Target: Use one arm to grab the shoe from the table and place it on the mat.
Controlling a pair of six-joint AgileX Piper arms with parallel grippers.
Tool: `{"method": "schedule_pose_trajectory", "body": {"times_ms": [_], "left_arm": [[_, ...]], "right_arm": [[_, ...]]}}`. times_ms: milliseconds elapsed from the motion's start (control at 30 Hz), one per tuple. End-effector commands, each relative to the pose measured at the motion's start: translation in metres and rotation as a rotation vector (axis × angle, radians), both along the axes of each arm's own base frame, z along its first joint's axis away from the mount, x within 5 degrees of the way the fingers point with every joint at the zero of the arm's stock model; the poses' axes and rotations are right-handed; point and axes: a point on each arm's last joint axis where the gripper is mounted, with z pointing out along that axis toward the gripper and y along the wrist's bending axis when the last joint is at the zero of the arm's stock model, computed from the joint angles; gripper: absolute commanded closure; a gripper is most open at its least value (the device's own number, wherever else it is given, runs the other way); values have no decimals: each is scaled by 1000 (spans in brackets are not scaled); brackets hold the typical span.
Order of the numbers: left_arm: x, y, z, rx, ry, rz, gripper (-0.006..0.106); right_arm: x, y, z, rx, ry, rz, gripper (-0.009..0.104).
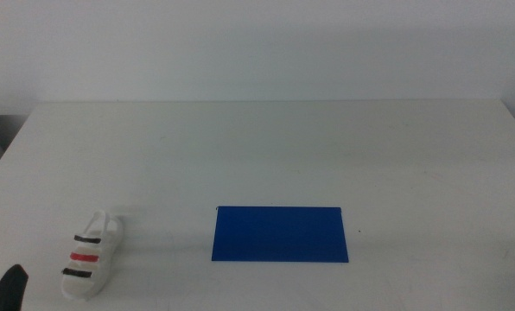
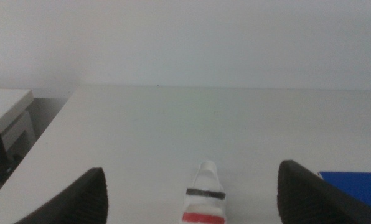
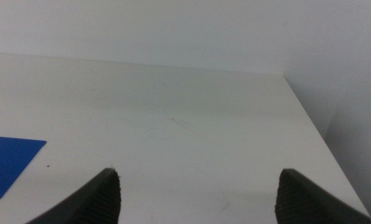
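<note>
I need to close my left gripper around the sides of the white shoe at the black strap (image 1: 90,240) (image 2: 205,193) next to the shoe's opening.
The shoe (image 1: 92,256), white with two black straps and a red one between, lies on the table (image 1: 266,155) at the front left. The dark-blue mat (image 1: 280,233) lies flat in the front middle, to the shoe's right. My left gripper (image 1: 11,289) shows only as a dark tip at the bottom left corner, just left of the shoe. In the left wrist view that gripper (image 2: 195,190) is open, and the shoe (image 2: 205,198) sits between its jaws, with a corner of the mat (image 2: 356,185) beside it. My right gripper (image 3: 198,196) is open over bare table, and the mat (image 3: 8,163) shows at the edge.
The table's left edge (image 2: 39,146) drops off beside a pale cabinet (image 2: 8,115). Its right edge (image 3: 316,134) shows in the right wrist view. A white wall (image 1: 257,43) stands behind the table.
</note>
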Motion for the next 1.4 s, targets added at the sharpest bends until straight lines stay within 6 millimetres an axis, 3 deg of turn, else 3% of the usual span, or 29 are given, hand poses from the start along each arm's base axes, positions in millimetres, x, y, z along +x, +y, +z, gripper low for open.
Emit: {"method": "schedule_pose_trajectory", "body": {"times_ms": [0,333,500,733,867,1067,1367], "left_arm": [[1,0,15,-18,-54,-2,7],[13,0,89,43,238,5,7],[37,1,132,68,362,14,7],[72,0,162,110,581,6,7],[93,-1,166,118,713,0,7],[133,-6,155,96,869,-31,7],[182,-17,109,64,1086,-129,7]], "right_arm": [[-1,0,7,-18,-97,-3,31],[-1,0,7,-18,-97,-3,31],[-1,0,7,-18,-97,-3,31],[-1,0,7,-18,-97,-3,31],[-1,0,7,-18,-97,-3,31],[-1,0,7,-18,-97,-3,31],[-1,0,7,-18,-97,-3,31]]}}
